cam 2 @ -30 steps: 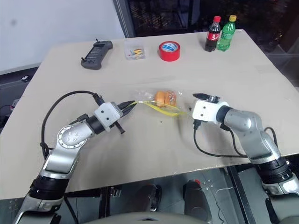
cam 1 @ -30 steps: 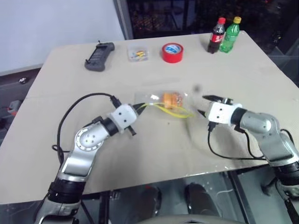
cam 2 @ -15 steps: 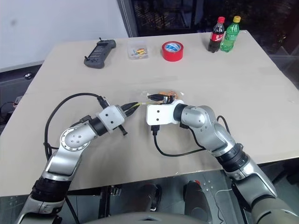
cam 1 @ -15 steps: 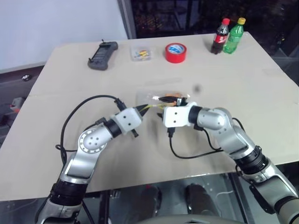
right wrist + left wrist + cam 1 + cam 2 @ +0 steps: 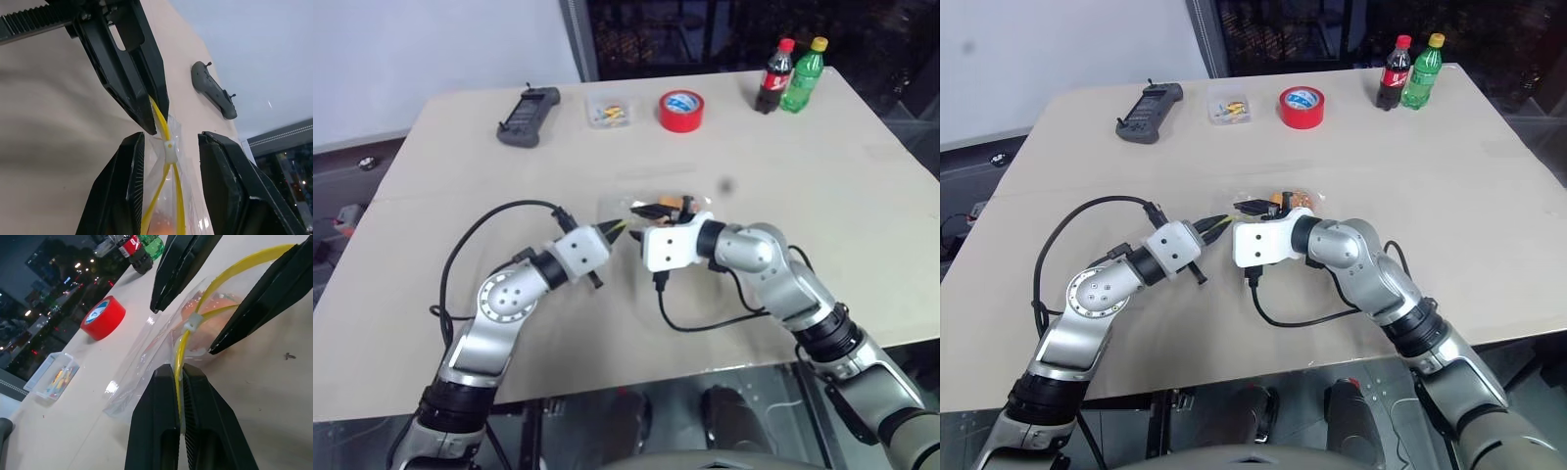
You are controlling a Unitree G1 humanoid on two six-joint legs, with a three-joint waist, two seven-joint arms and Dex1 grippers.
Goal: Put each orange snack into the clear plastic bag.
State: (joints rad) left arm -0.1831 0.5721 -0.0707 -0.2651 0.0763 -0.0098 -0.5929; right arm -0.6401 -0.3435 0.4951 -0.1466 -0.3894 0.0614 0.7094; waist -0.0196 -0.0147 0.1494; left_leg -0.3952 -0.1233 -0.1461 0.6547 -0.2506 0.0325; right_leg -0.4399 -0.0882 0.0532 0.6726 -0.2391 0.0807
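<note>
The bag's white slider is near my left gripper and the yellow zip is open beyond it, so my right gripper should pinch the slider [image 5: 170,152] and pull it along.
The clear plastic bag [image 5: 658,208] lies mid-table, with an orange snack [image 5: 1288,199] inside it, seen as an orange blur through the plastic [image 5: 221,317]. My left gripper [image 5: 618,227] is shut on the bag's yellow zip strip [image 5: 182,352] at one end of the mouth. Coming from the other side, my right gripper [image 5: 642,210] is open, its fingers [image 5: 128,166] standing either side of the strip and its white slider [image 5: 168,150]. The two grippers' tips nearly meet.
At the table's far side are a black handheld device [image 5: 524,116], a small clear box [image 5: 610,115], a red tape roll [image 5: 680,110], and a cola bottle [image 5: 773,74] next to a green bottle [image 5: 800,72]. Black cables trail from both wrists.
My right gripper has swung left from beside the bag to its mouth, and its fingers have narrowed around the zip strip. The left gripper has kept its hold and place.
</note>
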